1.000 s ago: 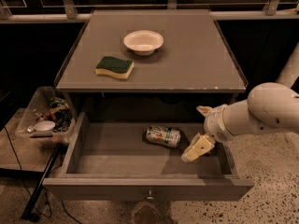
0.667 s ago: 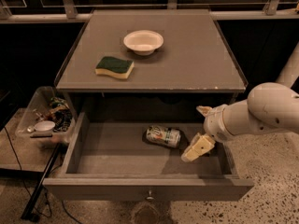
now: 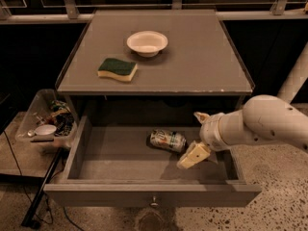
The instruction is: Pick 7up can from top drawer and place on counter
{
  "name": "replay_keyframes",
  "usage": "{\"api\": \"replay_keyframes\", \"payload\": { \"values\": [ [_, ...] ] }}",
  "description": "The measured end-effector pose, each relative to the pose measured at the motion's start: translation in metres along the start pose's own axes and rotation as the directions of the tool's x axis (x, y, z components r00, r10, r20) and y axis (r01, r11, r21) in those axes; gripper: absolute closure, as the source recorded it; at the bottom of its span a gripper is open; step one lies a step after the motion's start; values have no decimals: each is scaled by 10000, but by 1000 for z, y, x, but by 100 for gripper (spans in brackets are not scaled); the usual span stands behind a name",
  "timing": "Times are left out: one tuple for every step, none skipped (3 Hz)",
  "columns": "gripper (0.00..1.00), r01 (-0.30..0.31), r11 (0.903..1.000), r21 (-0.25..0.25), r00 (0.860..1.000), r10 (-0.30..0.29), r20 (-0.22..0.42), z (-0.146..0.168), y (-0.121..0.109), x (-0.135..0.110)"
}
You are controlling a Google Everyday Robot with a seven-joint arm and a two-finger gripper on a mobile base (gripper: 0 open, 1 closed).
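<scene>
My gripper is to move in next and close on the end of the 7up can (image 3: 180, 143) that is closest to the white arm.
The 7up can (image 3: 167, 140) lies on its side inside the open top drawer (image 3: 120, 153), right of the drawer's middle. My gripper (image 3: 197, 134) is inside the drawer, just right of the can. Its fingers are spread, one cream fingertip (image 3: 191, 156) low and in front of the can's right end, the other (image 3: 200, 116) behind it. The can is not held. The grey counter (image 3: 192, 66) sits above the drawer. The white arm reaches in from the right.
A white bowl (image 3: 147, 43) and a green-and-yellow sponge (image 3: 117, 69) rest on the counter. A clear plastic bin of clutter (image 3: 46, 121) stands left of the drawer. The drawer's knob (image 3: 153, 202) is on the front panel. The floor is speckled.
</scene>
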State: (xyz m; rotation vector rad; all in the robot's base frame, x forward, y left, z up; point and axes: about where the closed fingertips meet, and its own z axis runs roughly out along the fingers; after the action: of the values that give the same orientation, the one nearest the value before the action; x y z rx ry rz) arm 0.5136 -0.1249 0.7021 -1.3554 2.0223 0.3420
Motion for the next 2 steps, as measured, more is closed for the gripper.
{"api": "replay_keyframes", "payload": {
  "values": [
    [0,114,9999,26,9999,-114,112,28,4,0],
    [0,120,9999,95,9998,-122,145,52,2,5]
  ]
}}
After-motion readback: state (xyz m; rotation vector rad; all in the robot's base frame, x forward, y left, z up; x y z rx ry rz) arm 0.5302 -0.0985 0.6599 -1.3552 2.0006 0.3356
